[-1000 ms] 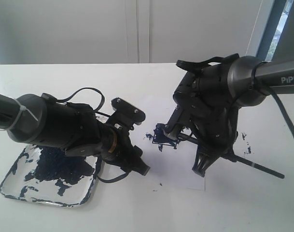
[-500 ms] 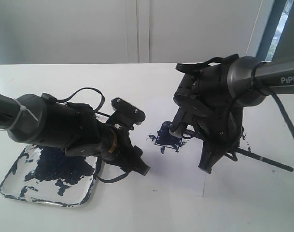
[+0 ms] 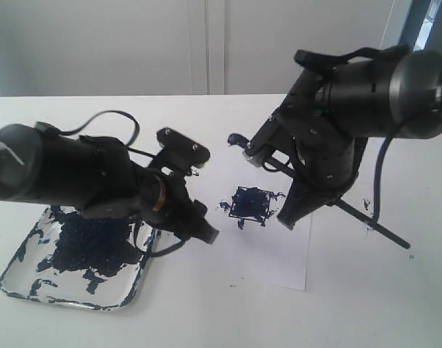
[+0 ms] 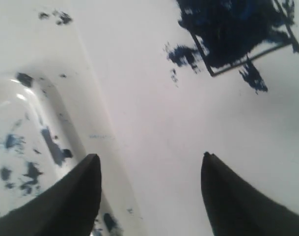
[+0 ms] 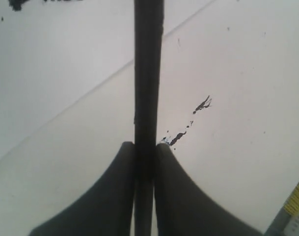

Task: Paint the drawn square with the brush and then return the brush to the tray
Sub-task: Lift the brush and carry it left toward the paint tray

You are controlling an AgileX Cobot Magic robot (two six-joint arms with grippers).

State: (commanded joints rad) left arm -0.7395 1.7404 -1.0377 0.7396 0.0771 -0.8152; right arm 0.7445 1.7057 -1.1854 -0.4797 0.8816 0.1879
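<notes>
My right gripper is going to set the brush down with its tip in the tray and its handle on the table [image 3: 183,297] next to the white paper. The brush still hangs above the paper.
The drawn square [image 3: 251,203] on the white paper [image 3: 279,257] is daubed blue-black, with smears past its outline; it also shows in the left wrist view as the square [image 4: 237,34]. My right gripper [image 3: 289,216] hangs above the paper, right of the square, shut on the brush [image 3: 366,225]. The brush's dark tip [image 3: 235,139] is raised in the air behind the square. Up close, the black handle [image 5: 148,73] is pinched between the right gripper [image 5: 145,145] fingers. My left gripper [image 3: 206,233] is open and empty between the tray [image 3: 61,299] and the square.
The paint-blotched tray's rim [image 4: 75,123] lies beside the open left gripper [image 4: 149,157]. Small paint specks [image 5: 188,128] dot the table right of the paper. A wall runs behind the table.
The right arm has lifted the brush off the square, raising its tip up and toward the back. The left arm has lifted slightly.
</notes>
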